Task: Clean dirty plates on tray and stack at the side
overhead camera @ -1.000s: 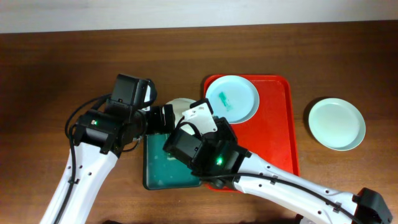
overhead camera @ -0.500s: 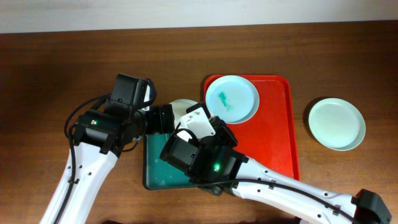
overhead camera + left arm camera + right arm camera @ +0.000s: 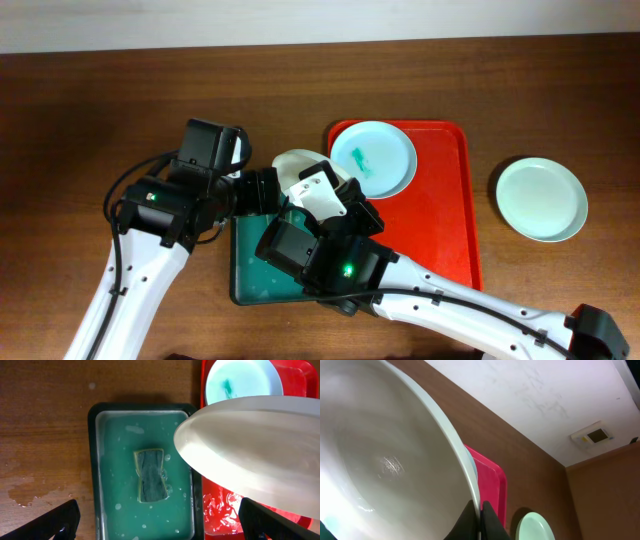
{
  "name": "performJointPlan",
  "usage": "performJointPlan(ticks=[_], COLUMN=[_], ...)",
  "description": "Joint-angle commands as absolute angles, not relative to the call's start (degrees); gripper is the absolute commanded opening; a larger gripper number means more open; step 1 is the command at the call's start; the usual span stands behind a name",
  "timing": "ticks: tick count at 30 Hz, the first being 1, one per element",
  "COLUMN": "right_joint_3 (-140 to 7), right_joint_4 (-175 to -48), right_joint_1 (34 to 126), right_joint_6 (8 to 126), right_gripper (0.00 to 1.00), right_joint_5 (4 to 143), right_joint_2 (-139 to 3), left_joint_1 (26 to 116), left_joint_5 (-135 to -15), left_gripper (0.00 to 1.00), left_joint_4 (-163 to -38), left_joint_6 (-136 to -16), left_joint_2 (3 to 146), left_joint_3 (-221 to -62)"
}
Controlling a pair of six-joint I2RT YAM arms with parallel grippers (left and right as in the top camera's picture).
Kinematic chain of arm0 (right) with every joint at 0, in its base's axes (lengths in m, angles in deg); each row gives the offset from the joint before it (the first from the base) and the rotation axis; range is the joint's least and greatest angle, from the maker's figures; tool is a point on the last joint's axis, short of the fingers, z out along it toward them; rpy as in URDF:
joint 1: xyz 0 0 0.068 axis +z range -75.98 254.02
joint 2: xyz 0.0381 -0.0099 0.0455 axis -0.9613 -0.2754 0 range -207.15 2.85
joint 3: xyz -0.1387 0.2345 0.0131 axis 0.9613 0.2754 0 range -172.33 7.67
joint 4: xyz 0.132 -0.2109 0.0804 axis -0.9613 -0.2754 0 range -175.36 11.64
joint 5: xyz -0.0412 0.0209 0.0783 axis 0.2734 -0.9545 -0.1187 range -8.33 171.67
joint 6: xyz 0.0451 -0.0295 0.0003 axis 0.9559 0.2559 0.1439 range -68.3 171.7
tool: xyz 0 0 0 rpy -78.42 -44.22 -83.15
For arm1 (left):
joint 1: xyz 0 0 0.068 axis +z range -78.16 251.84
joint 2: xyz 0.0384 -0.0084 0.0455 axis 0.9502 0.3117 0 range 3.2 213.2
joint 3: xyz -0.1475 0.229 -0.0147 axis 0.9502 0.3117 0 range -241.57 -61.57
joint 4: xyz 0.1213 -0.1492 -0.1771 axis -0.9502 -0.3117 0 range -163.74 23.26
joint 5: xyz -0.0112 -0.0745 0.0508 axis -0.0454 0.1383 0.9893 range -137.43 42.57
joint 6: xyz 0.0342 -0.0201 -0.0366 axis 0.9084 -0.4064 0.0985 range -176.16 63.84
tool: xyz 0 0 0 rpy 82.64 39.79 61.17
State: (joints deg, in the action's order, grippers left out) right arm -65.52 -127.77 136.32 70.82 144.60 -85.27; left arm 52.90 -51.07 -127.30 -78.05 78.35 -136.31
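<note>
Next, my right gripper sets the pale plate down and lets go of it on top of the clean plate (image 3: 540, 198) (image 3: 534, 529) beside the red tray.
My right gripper (image 3: 479, 515) is shut on the rim of a pale plate (image 3: 375, 460), holding it tilted above the green tray; the plate also shows in the overhead view (image 3: 292, 166) and the left wrist view (image 3: 255, 445). My left gripper (image 3: 160, 522) is open and empty above the dark green tray (image 3: 97, 475), where a sponge (image 3: 150, 475) lies in soapy water. A plate with teal smears (image 3: 373, 158) lies at the far left of the red tray (image 3: 440, 210). A clean plate (image 3: 541, 198) sits on the table to the right.
The two arms come close together over the green tray (image 3: 240, 270). The red tray's near part is wet (image 3: 220, 512). A water patch lies on the wooden table (image 3: 30, 492) left of the green tray.
My right gripper has lifted and tilted the held plate a little toward the back. The left arm, the smeared plate and the clean plate have stayed put.
</note>
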Motion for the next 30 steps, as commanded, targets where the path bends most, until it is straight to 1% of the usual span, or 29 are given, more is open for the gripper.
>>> performJointPlan(ticks=[1,2,3,4,5,6,7,8,9,10,12,13,14,15,16,18,19,20,21,23,24,25,26,28,30], right_joint_3=[-66.92,-66.92,-66.92,-67.07,-67.07,-67.07,-67.35,-67.35,-67.48,-67.55,-67.55,-67.55,-67.55,-67.55,-67.55,-67.57,-67.57,-67.57,-67.57,-67.57,-67.55,-67.55,-67.53,-67.51,-67.51], right_joint_4=[-126.04,-125.80,-126.35,-125.52,-126.22,-127.07,-126.02,-127.27,-126.87,-127.79,-128.27,-128.91,-130.89,-132.29,-132.21,-131.77,-132.62,-133.52,-133.89,-134.15,-134.70,-135.40,-135.59,-135.79,-135.79], right_joint_1=[137.02,137.02,136.56,135.29,135.14,134.68,134.42,134.16,133.54,133.54,132.74,131.66,128.34,123.25,114.51,101.44,92.82,84.48,76.06,58.25,50.47,44.96,36.22,28.43,25.24], right_joint_6=[73.57,72.50,72.21,75.49,74.01,75.95,74.53,73.35,76.13,74.27,76.70,79.43,85.94,90.27,89.59,78.18,74.09,72.91,72.91,73.15,73.68,74.92,75.17,78.38,77.98], right_gripper=[0.04,0.04,0.04,0.04,0.04,0.04,0.04,0.04,0.04,0.04,0.04,0.04,0.04,0.04,0.04,0.04,0.04,0.04,0.04,0.04,0.04,0.04,0.04,0.04,0.04], right_joint_5=[139.27,137.19,140.63,135.60,136.56,139.40,135.69,141.00,139.29,138.00,136.39,131.86,122.27,110.66,93.50,70.57,59.01,52.56,51.95,57.15,61.88,67.16,74.55,76.17,76.24], right_joint_2=[-83.84,-83.87,-83.87,-83.74,-83.76,-83.76,-83.74,-83.74,-83.63,-83.65,-83.65,-83.65,-83.65,-83.71,-83.69,-83.56,-83.47,-83.47,-83.47,-83.50,-83.80,-84.39,-86.51,-91.34,-97.81], left_joint_1=[53.01,53.01,53.01,53.01,53.01,53.01,53.01,53.01,53.01,53.01,53.01,53.01,53.01,53.01,53.01,53.01,53.01,53.01,53.01,53.01,53.01,53.01,53.01,53.01,53.01], left_joint_5=[-51.09,-51.07,-51.09,-51.09,-51.09,-51.09,-51.09,-51.09,-51.07,-51.09,-51.09,-51.09,-51.09,-51.09,-51.09,-51.09,-51.09,-51.09,-51.09,-51.09,-51.09,-51.09,-51.09,-51.09,-51.09], left_gripper=[0.99,0.99,0.99,0.99,0.99,1.00,0.99,0.99,0.99,0.99,1.00,0.99,1.00,0.99,0.99,0.99,0.99,0.99,0.99,0.99,0.99,0.99,0.99,0.99,0.99], left_joint_4=[-127.23,-127.23,-127.23,-127.23,-127.23,-127.23,-127.23,-127.23,-127.23,-127.23,-127.23,-127.23,-127.23,-127.23,-127.23,-127.23,-127.23,-127.23,-127.23,-127.23,-127.23,-127.23,-127.23,-127.23,-127.23], left_joint_6=[-77.13,-77.13,-77.13,-77.13,-77.13,-77.13,-77.13,-77.13,-77.13,-77.13,-77.13,-77.13,-77.13,-77.13,-77.13,-77.13,-77.13,-77.13,-77.13,-77.13,-77.13,-77.13,-77.13,-77.13,-77.13], left_joint_2=[78.18,78.18,78.18,78.18,78.18,78.18,78.18,78.18,78.18,78.18,78.18,78.18,78.18,78.18,78.18,78.18,78.18,78.18,78.18,78.18,78.18,78.18,78.18,78.18,78.18], left_joint_3=[-136.83,-136.83,-136.83,-136.83,-136.83,-136.83,-136.83,-136.83,-136.83,-136.83,-136.83,-136.83,-136.83,-136.83,-136.83,-136.83,-136.83,-136.83,-136.83,-136.83,-136.83,-136.83,-136.83,-136.83,-136.83])
